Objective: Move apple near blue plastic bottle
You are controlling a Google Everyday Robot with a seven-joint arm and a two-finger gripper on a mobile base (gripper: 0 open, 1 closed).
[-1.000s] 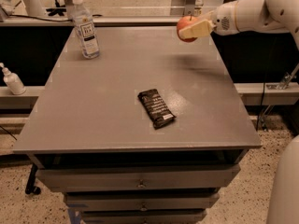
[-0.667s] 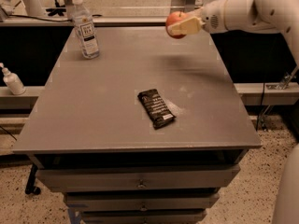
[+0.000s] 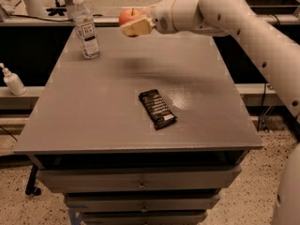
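Note:
My gripper is going to let go of the apple, now raised above the table's far edge, on the grey table (image 3: 102, 49), right up against the foot of the plastic bottle.
The red-orange apple (image 3: 128, 16) with a short dark stem is held in my gripper (image 3: 133, 26), which is shut on it, raised above the far edge of the grey table (image 3: 108, 107). The arm reaches in from the upper right. The plastic bottle (image 3: 86, 28), clear with a white cap and a dark-and-white label, stands upright at the table's far left corner, a short way left of the apple.
A dark snack-bar wrapper (image 3: 157, 108) lies near the table's middle. A small white pump bottle (image 3: 12, 80) stands on a ledge left of the table. Drawers run below the table's front edge.
My gripper has carried the apple leftward along the far edge of the table, from the far right to close beside the bottle.

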